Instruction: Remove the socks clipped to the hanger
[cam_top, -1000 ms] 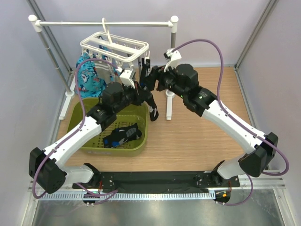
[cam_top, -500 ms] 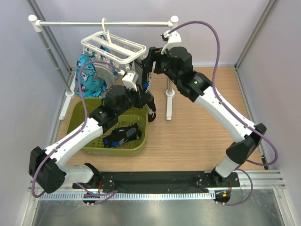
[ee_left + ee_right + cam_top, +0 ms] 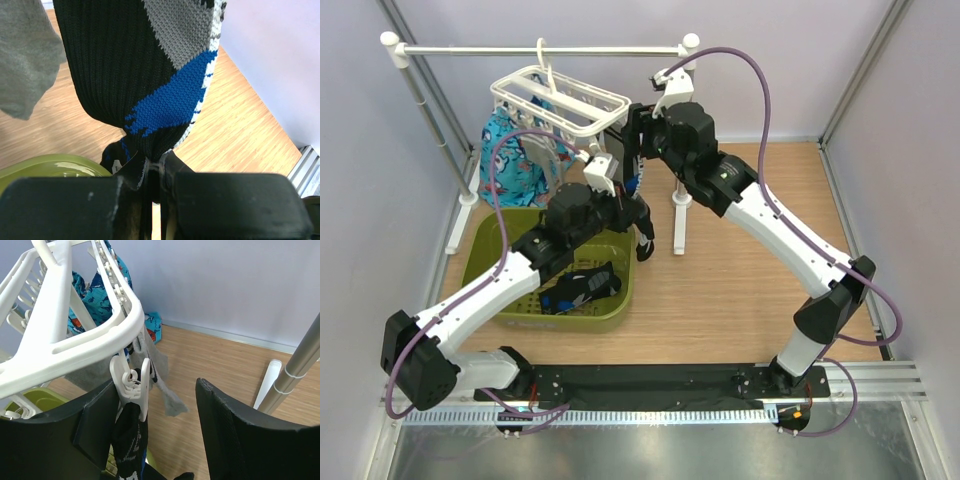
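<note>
My left gripper should release the hanging black sock in the green basket (image 3: 544,269), against the end of the sock that lies there.
The white grid hanger (image 3: 560,100) hangs from the rail; its corner shows in the right wrist view (image 3: 65,335). A black sock (image 3: 131,435) with blue and grey marks hangs from a white clip (image 3: 132,382) at that corner. My right gripper (image 3: 160,390) is open, its jaws on either side of the clip; in the top view it is by the hanger's right end (image 3: 630,135). My left gripper (image 3: 152,165) is shut on the middle of the black sock (image 3: 130,75), below the hanger (image 3: 638,215). A grey sock (image 3: 160,370) hangs behind.
A green basket (image 3: 490,270) under the hanger holds a black sock (image 3: 582,285). The white pole rail stand (image 3: 540,48) has a post (image 3: 680,200) just right of my grippers. A blue patterned cloth (image 3: 510,160) hangs behind the hanger.
My right gripper has moved up and left to the hanger's corner clip. My left gripper has stayed shut on the black sock, shifting slightly.
</note>
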